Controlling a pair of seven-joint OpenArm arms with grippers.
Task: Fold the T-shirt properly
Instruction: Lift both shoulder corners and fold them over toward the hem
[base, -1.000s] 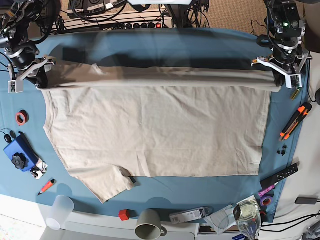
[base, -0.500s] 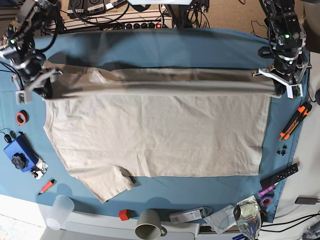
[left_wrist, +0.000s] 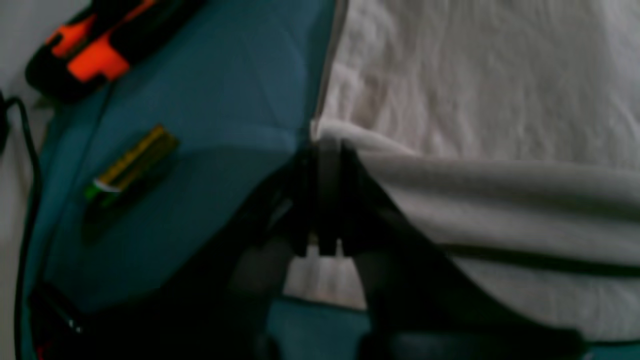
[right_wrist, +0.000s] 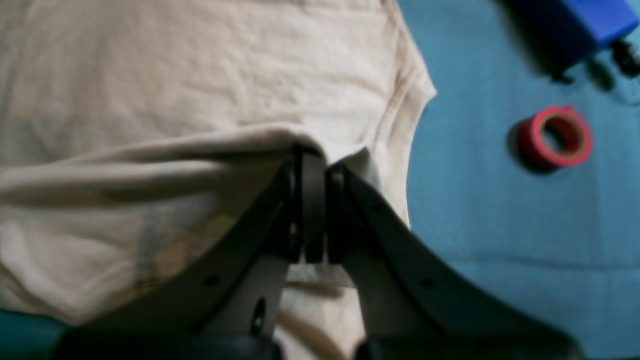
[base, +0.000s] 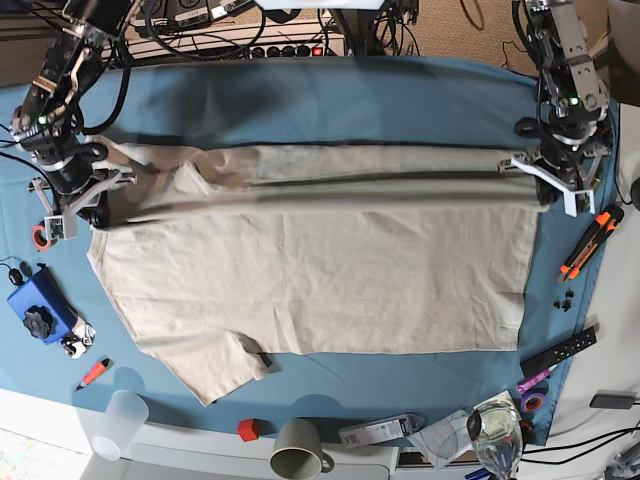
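The right gripper I use will release the shoulder edge on the T-shirt's lower layer, just inside the T-shirt's corner (base: 106, 260) (right_wrist: 381, 72) nearest the blue box.
The beige T-shirt (base: 310, 270) lies spread on the teal table cloth (base: 330, 100), its far edge lifted and drawn toward the near side as a long fold. My left gripper (base: 548, 190) is shut on the shirt's hem corner at the right; in the left wrist view (left_wrist: 322, 150) the fabric (left_wrist: 475, 100) is pinched between its fingers. My right gripper (base: 95, 200) is shut on the shirt's shoulder edge at the left; in the right wrist view (right_wrist: 312, 160) it holds cloth (right_wrist: 175, 100) next to the collar curve.
A red tape roll (base: 42, 236) (right_wrist: 555, 135) and a blue box (base: 38, 305) lie left of the shirt. An orange-and-black utility knife (base: 590, 240) (left_wrist: 85, 50) and a small green-yellow item (left_wrist: 130, 165) lie at the right. Cups (base: 298, 448) and a glass (base: 495, 428) stand along the near edge.
Both grippers have moved toward the near side, carrying the lifted far edge of the shirt over its body. The fold line has come forward; more teal cloth shows behind it.
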